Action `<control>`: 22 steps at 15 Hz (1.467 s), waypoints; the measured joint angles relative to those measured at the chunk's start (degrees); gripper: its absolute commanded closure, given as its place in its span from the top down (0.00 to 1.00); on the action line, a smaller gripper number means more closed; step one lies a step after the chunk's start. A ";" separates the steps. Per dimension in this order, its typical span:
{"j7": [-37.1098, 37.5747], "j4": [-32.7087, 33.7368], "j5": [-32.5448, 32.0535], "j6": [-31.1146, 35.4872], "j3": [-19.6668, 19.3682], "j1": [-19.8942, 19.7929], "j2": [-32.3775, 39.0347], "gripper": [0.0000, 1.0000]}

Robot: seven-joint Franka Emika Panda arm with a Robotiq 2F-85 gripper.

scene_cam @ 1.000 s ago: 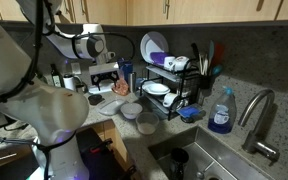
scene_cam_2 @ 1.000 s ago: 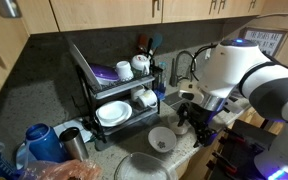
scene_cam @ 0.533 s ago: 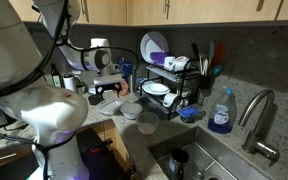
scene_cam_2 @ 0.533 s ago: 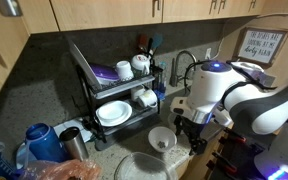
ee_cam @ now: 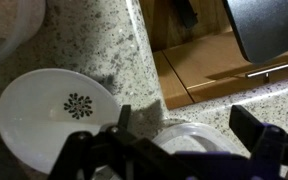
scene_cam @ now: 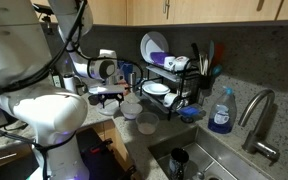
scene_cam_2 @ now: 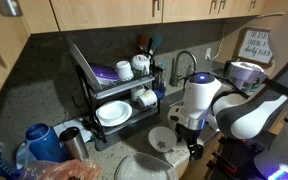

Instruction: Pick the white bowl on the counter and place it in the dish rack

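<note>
The robot's gripper needs to close on the white bowl's rim [scene_cam: 123,107] [ee_cam: 116,112], on the side of the bowl toward the front edge of the counter.
The white bowl [ee_cam: 46,112], bright white with a small dark mark in its middle, sits on the speckled counter [ee_cam: 94,35] at the left of the wrist view. It also shows in an exterior view [scene_cam_2: 162,140]. My gripper [ee_cam: 187,122] is open and empty, just beside that bowl. Its fingers straddle a duller translucent bowl [ee_cam: 196,142] near the counter's edge. The gripper also shows in both exterior views [scene_cam: 109,98] [scene_cam_2: 191,140]. The black wire dish rack [scene_cam: 172,90] [scene_cam_2: 112,95] stands behind, holding plates and cups.
Two small bowls [scene_cam: 132,110] [scene_cam: 146,125] sit in front of the rack. A large translucent dish [scene_cam_2: 144,168] and a pitcher [scene_cam_2: 39,140] are nearby. The sink with its faucet [scene_cam: 256,110] and a soap bottle [scene_cam: 221,112] lie past the rack. A cabinet front [ee_cam: 199,60] drops below the counter edge.
The arm has come down and moved toward the bowls, bringing the open gripper low over the counter beside the white bowl. The bowls have not moved.
</note>
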 measured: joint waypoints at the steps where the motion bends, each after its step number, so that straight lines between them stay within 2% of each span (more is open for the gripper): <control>1: -0.25 0.14 0.58 0.00 -0.05 -0.01 -0.01 1.00; 8: -0.18 0.19 -1.03 0.56 0.40 -0.40 0.08 1.00; 13: -0.10 0.26 -7.04 5.16 0.64 -2.45 2.44 1.00; 19: 0.10 1.81 -14.71 11.71 0.64 -6.38 9.73 1.00; 22: 0.79 3.76 -20.29 14.79 -1.18 -6.57 13.16 1.00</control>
